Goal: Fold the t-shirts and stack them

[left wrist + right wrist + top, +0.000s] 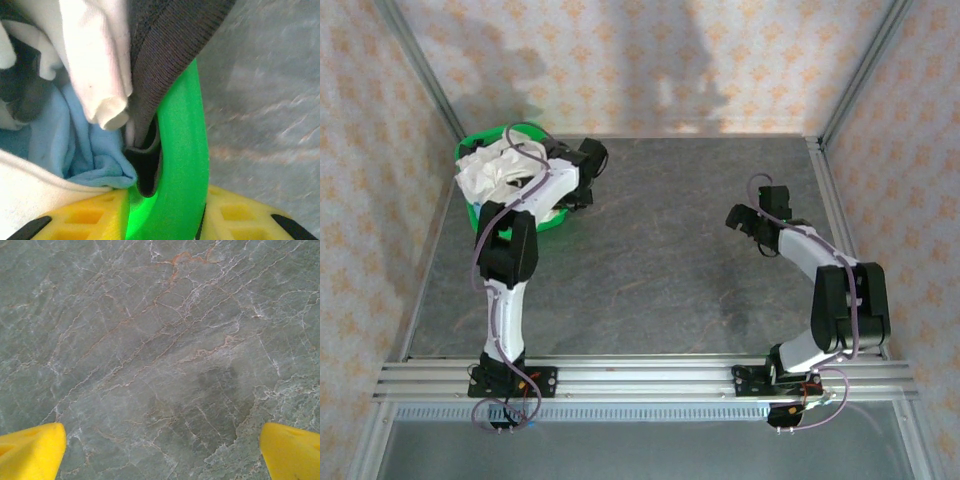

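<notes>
My left gripper needs to push the green basket aside by the rim it holds, as the t-shirts are loose inside, then open and take the white t-shirt on top (492, 174).
The t-shirts lie bunched in a green plastic basket (525, 128) at the table's far left, with a white one (490, 170) on top. Up close in the left wrist view I see a white shirt (95, 60), a light blue one (75, 145) and a dark ribbed one (165, 40) draped over the basket's rim (185, 150). My left gripper (165, 220) straddles that rim, its yellow fingers pressed against it on both sides. My right gripper (745, 222) hovers open over bare table, with its fingertips (30, 450) wide apart and nothing between them.
The basket stands against the table's left edge near the back corner. Metal frame posts and patterned walls close in the table on three sides. Grey marble tabletop (660, 250) lies between the two arms.
</notes>
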Tool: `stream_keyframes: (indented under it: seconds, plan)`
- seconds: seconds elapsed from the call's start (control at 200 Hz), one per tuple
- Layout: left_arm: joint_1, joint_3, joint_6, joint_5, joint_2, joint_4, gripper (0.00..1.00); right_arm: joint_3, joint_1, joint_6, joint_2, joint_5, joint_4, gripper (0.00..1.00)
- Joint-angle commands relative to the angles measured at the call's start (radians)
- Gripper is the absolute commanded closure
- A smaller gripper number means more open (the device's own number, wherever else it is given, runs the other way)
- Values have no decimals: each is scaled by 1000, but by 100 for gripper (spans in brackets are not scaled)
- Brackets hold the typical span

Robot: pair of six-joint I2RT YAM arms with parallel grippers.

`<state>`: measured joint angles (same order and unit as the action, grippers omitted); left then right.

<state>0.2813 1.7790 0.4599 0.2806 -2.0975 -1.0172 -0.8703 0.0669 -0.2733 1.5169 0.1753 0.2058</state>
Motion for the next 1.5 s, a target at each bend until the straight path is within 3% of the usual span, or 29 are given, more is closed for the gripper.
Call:
stream_keyframes:
  seconds: [0.0, 0.115, 0.295, 0.455, 0.555, 0.671, 0.821, 0.996, 1.096, 1.261, 1.496]
  plan:
    - [-23, -104, -88, 45, 78, -31, 66, -33, 5, 1, 15, -50, 62, 1]
    - [-69, -193, -85, 45, 152, -24, 65, -35, 5, 1, 10, -59, 80, 1]
    - [-37, -137, -35, 40, 213, -70, 40, -33, 6, -1, 0, -63, 93, 1]
    - [40, -5, 18, 8, 134, -83, 21, -35, 5, -1, 6, -73, 96, 1]
    - [46, 86, 69, 32, 42, -120, 19, -35, 5, 0, 12, -74, 103, 1]
    - [19, 140, 158, 64, -40, -153, 23, -32, 5, 0, 18, -80, 103, 1]
    - [-1, 94, 192, 68, -43, -125, 25, -40, 5, 2, 35, -80, 103, 1]
    - [1, -50, 180, 99, 42, -78, 26, -57, 5, -5, 75, -78, 101, 1]
    - [-1, -114, 168, 116, 93, -56, 31, -75, 5, -9, 107, -72, 109, 1]
    - [-74, -229, 145, 88, 144, 0, 37, -93, 5, -14, 132, -62, 123, 1]
    - [-102, -228, 67, 108, 150, 1, 39, -96, 5, -13, 129, -68, 134, 1]
